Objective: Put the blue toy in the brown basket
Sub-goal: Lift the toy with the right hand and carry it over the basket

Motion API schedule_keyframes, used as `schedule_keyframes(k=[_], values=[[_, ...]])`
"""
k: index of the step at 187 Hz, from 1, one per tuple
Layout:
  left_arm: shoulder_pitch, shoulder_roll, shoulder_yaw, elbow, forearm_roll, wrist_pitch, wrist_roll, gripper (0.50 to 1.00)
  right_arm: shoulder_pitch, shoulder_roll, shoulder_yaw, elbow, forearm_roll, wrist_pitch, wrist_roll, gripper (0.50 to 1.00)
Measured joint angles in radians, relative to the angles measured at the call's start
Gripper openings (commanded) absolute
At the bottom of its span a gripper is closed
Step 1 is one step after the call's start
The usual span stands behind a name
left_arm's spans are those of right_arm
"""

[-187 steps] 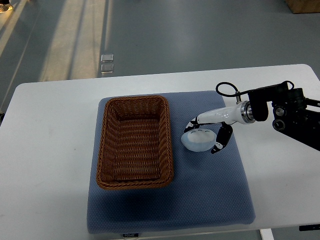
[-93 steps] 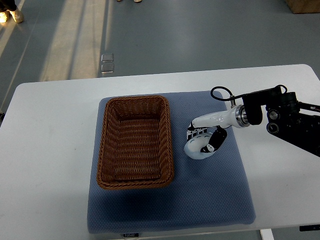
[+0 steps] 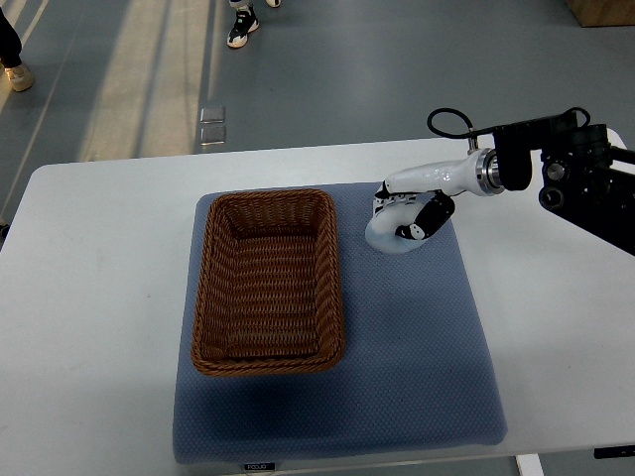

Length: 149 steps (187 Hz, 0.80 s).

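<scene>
The blue toy, now held above the blue mat, will be let go by my right gripper near the middle of the brown basket's bottom (image 3: 251,285).
The blue toy (image 3: 385,235) is a pale blue rounded lump, held in my right hand (image 3: 402,216), whose fingers curl around it. The hand holds it above the blue mat (image 3: 417,347), just right of the far right corner of the brown wicker basket (image 3: 268,280). The basket lies empty on the mat's left half. The right arm (image 3: 556,178) comes in from the right edge. The left arm is out of view.
The mat lies on a white table (image 3: 89,297). A black cable loop (image 3: 446,121) sticks up from the right wrist. People's feet (image 3: 241,25) show on the grey floor beyond the table's far edge.
The right hand closed on the toy on the mat, then lifted it and carried it up toward the mat's far edge, near the basket's far right corner.
</scene>
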Motion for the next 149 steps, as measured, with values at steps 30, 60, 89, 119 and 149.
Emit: schedule_keyframes(k=[30, 60, 89, 119, 149], values=[[0.0, 0.0, 0.0, 0.0, 0.0, 0.0, 0.0, 1.0, 0.056, 0.036, 0.037, -0.01, 0.002, -0.003, 0.002, 0.5], [0.0, 0.0, 0.0, 0.0, 0.0, 0.0, 0.0, 1.0, 0.093, 0.119, 0.079, -0.024, 0.013, -0.01, 0.002, 0.5], [0.0, 0.0, 0.001, 0.0, 0.0, 0.0, 0.0, 1.0, 0.097, 0.22, 0.125, -0.035, 0.036, -0.05, 0.003, 0.5], [0.0, 0.0, 0.001, 0.0, 0.0, 0.0, 0.0, 1.0, 0.055, 0.315, 0.132, -0.044, 0.037, -0.088, 0.002, 0.5], [0.0, 0.0, 0.0, 0.0, 0.0, 0.0, 0.0, 1.0, -0.024, 0.4, 0.131, -0.096, 0.028, -0.115, -0.001, 0.5]])
